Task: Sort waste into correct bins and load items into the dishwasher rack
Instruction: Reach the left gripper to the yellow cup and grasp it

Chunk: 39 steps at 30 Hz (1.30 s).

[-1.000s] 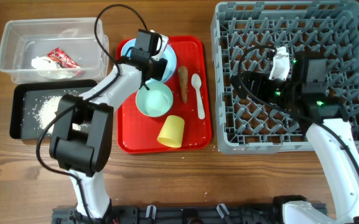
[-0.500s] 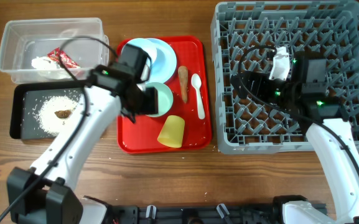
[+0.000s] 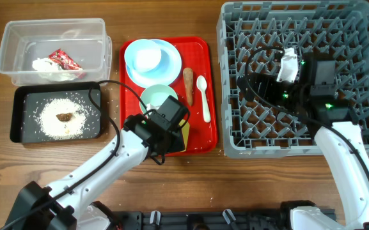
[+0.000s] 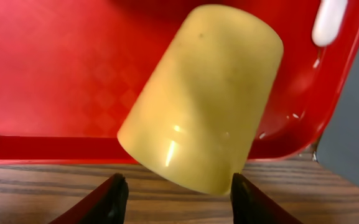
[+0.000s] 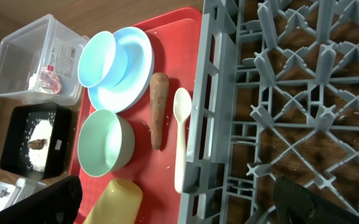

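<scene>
The yellow cup's opening is as wide as my left gripper can open, so next I back away and pinch the cup's rim (image 4: 127, 140) from the side of the black tray.
The small yellow cup (image 4: 204, 93) lies on its side at the front edge of the red tray (image 4: 48, 81). My left gripper (image 4: 179, 202) is open, its fingertips on either side of the cup's mouth and not clamped on it. From overhead the left gripper (image 3: 170, 121) hides most of the cup (image 3: 183, 139). Behind it stand a pale bowl (image 3: 155, 97), a plate (image 3: 166, 64) with a second bowl (image 3: 144, 59) on it, the carrot-like stick (image 3: 188, 86) and the white spoon (image 3: 204, 99). My right gripper (image 3: 251, 86) hangs wide open and empty over the dishwasher rack (image 3: 363, 38).
The clear tub (image 3: 18, 73) at the back left holds the red-and-white wrapper (image 3: 64, 59) and white tissue (image 3: 43, 64). In front of it, the black tray (image 3: 18, 124) holds rice (image 3: 50, 124) and a brown lump (image 3: 63, 117). The rack's wall (image 5: 213, 124) runs close beside the red tray.
My left arm swung from the plate at the tray's back, past the pale green bowl, forward to the yellow cup. Rice and a brown lump came into full view in the black tray. The right arm stayed still.
</scene>
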Tool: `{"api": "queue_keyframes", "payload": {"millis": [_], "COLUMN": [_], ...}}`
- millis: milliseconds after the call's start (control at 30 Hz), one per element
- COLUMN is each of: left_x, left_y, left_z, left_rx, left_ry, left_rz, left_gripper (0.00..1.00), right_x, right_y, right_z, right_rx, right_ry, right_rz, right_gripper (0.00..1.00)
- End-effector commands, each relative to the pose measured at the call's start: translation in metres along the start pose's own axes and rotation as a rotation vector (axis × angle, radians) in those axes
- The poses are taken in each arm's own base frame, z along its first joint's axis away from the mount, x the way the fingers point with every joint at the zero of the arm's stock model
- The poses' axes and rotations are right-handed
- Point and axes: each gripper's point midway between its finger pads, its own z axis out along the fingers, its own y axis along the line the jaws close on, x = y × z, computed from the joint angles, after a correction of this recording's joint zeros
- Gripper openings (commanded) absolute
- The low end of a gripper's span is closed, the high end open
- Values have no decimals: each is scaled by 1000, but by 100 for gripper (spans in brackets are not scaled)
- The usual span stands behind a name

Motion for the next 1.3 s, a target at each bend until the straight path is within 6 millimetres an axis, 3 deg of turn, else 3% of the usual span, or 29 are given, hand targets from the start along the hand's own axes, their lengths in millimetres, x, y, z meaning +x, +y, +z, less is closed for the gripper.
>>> {"api": "queue_keyframes", "payload": {"millis": [0,133,233,367,533,633,733,967,1267], "left_x": [-8,-12,-12,-25,-34,-46,-54,-13,-10], "left_y": [18,42,43,31,4,22,26,13,14], "left_z": [6,20,29,26,-6,-38,-56,-29,-1], "left_rx": [-104,-202,-186,-140,10,48,152,299,338], "left_ry": [-86,-150,-167,-219,-209,-266,-302,-66,-69], "left_rz": [7,17,15,6,2,-137,-228,-402,-437], "left_gripper": [53,54,54,58,58,58,58,55,61], "right_x": [-8,-8,-8,-8,-8,-8,-10,-10,-9], "right_y": [5,5,5,5,5,5,5,6,3], "right_z": [-2,-2,-2,-2,-2,-2,-2,-2,1], "right_rx": [-9,-9,-8,-8,-8,-8,-10,-10,-5], "right_ry": [-16,-16,-16,-17,-17,-17,-24,-26,-18], "right_rz": [-4,-4,-4,-5,-5,-8,-12,-19,-12], "right_gripper": [100,100,100,100,100,100,100,100,100]}}
